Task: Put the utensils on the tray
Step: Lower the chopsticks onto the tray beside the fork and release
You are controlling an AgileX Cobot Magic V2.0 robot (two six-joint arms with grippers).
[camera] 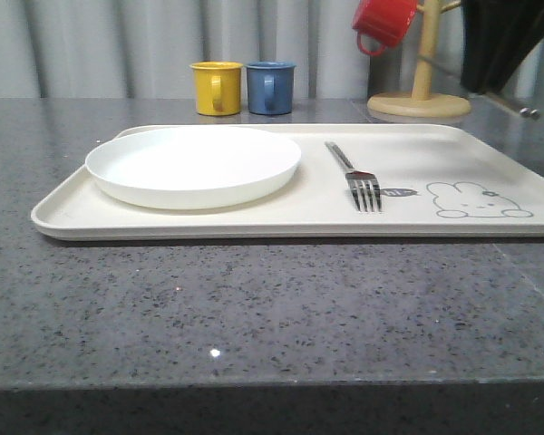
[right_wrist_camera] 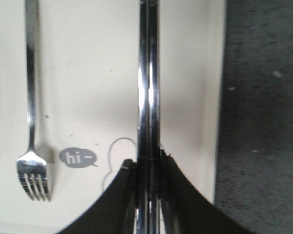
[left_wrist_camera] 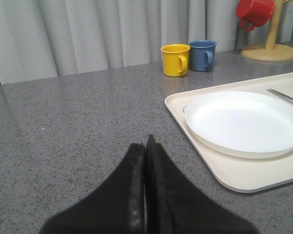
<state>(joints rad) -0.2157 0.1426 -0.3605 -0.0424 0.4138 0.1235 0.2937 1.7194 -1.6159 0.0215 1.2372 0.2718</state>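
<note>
I will use my right gripper to set the chopsticks down on the cream tray (camera: 416, 176) (right_wrist_camera: 116, 92), in the space between the fork and the bunny drawing.
The cream tray (camera: 408, 154) lies across the table with the round white plate (camera: 193, 163) on its left half and the metal fork (camera: 354, 172) to the right of the plate, tines toward the front. My right gripper (camera: 494, 77) hangs above the tray's right part, shut on the pair of metal chopsticks (camera: 524, 111). In the right wrist view the chopsticks (right_wrist_camera: 149, 73) run out from between the fingers of the gripper (right_wrist_camera: 147, 163) over the tray (right_wrist_camera: 97, 58), beside the fork (right_wrist_camera: 31, 97). My left gripper (left_wrist_camera: 147, 144) is shut and empty over bare table left of the tray (left_wrist_camera: 234, 178).
A yellow mug (camera: 217, 88) and a blue mug (camera: 270, 87) stand behind the tray. A wooden mug stand (camera: 419, 101) at the back right carries a red mug (camera: 383, 23), close to my right gripper. Grey speckled table stretches in front of and left of the tray.
</note>
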